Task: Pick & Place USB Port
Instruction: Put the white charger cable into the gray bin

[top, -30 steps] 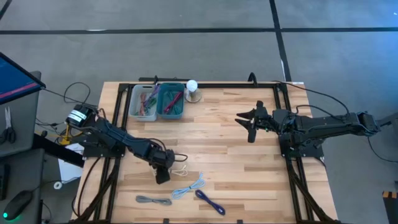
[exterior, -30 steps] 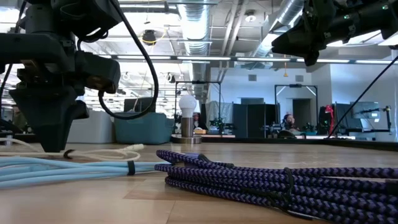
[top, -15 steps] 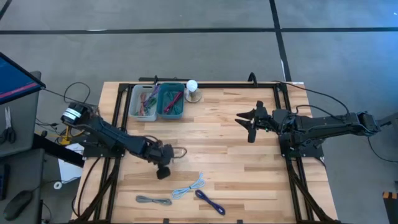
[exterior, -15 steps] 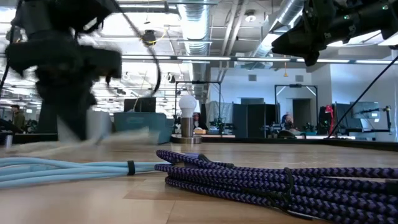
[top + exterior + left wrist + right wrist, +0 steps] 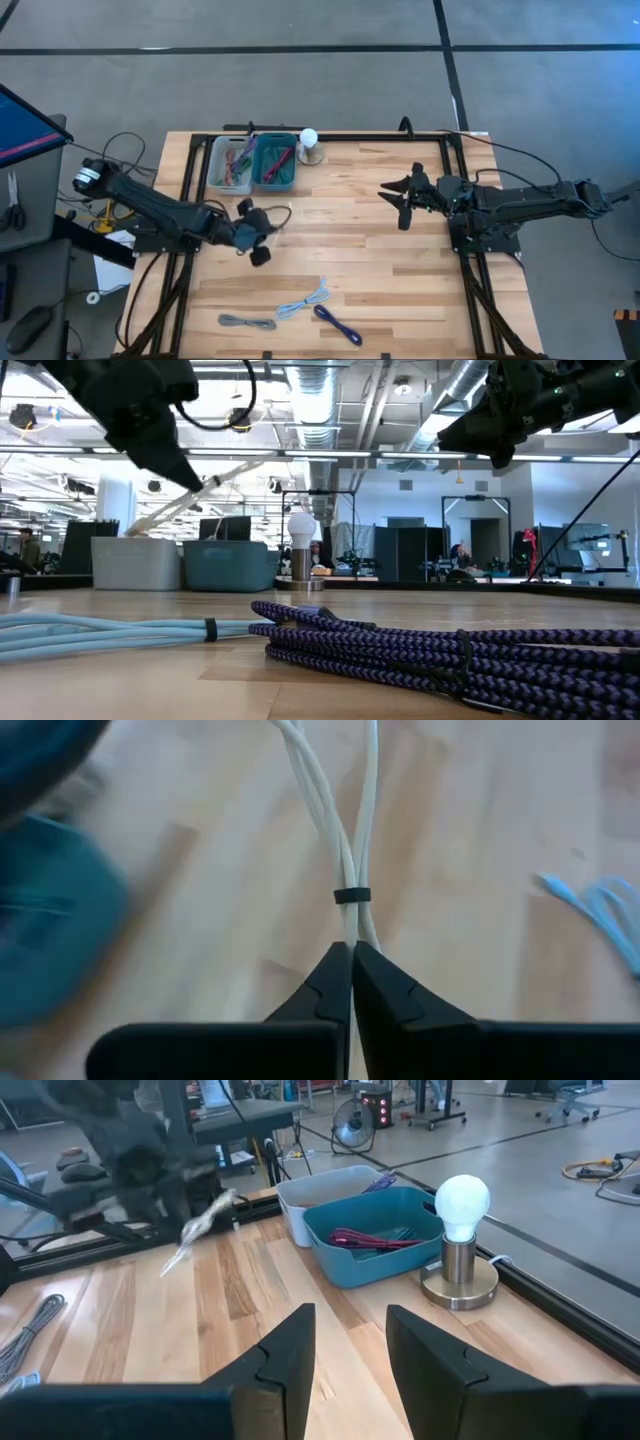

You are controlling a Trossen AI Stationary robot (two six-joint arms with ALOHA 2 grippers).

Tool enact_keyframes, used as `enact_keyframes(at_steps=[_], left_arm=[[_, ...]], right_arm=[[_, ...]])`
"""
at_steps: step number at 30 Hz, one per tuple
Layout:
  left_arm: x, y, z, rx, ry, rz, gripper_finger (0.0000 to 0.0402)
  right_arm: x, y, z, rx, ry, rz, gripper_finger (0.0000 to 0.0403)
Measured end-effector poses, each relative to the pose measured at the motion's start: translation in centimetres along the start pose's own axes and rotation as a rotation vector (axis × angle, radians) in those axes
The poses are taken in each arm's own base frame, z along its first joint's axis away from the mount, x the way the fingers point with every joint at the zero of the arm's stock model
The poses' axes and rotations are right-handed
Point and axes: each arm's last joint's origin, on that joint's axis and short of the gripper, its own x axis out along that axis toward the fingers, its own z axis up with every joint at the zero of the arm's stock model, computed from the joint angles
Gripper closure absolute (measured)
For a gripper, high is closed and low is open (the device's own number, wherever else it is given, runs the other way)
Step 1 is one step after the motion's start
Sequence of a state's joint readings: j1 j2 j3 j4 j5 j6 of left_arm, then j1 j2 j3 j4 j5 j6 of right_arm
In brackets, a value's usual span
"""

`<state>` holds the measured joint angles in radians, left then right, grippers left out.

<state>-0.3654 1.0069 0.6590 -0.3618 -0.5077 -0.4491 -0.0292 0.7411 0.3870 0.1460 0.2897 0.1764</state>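
Note:
My left gripper needs to release the white USB cable bundle on the cables inside the white bin [image 5: 235,157]. The bundle is now raised near the bins.
My left gripper [image 5: 262,228] is over the table's left half, near the bins, and is shut on a white USB cable bundle [image 5: 279,214]. The low view shows it raised, the cable [image 5: 185,503] slanting below it. A black band [image 5: 352,896] binds the bundle. My right gripper [image 5: 398,196] waits open above the right half, touching nothing. A light-blue cable [image 5: 303,299], a grey cable [image 5: 247,322] and a purple cable [image 5: 338,324] lie flat near the near edge. My left gripper pinches the white cable bundle between its two fingers, on several strands [image 5: 353,927] just below the black band. The fingers lie across the strands. The bundle is lifted clear of the table and slants down from the fingers [image 5: 176,464].
A white bin [image 5: 228,165] and a teal bin [image 5: 275,162], both with cables inside, stand at the far-left edge. A small lamp with a white bulb [image 5: 310,145] stands beside them. Bare wood [image 5: 370,270] lies between the arms.
My left gripper has risen from the table and moved toward the far edge and the bins, and has closed. The white cable, which lay on the wood a second ago, has come up with it and now hangs clear.

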Motion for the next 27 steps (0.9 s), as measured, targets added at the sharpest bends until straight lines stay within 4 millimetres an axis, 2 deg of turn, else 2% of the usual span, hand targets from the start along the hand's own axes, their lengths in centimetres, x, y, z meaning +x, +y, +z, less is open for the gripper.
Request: enact_keyframes(at_steps=[18, 27], left_arm=[[-3.6, 6.9, 1.8, 0.082, -0.173, 0.622, 0.0398], [-4.6, 10.3, 2.0, -0.018, -0.188, 0.877, 0.0398]], right_arm=[[0.0, 0.0, 0.0, -0.001, 0.004, -0.001, 0.0285], [0.0, 0.0, 0.0, -0.001, 0.004, -0.002, 0.0285]])
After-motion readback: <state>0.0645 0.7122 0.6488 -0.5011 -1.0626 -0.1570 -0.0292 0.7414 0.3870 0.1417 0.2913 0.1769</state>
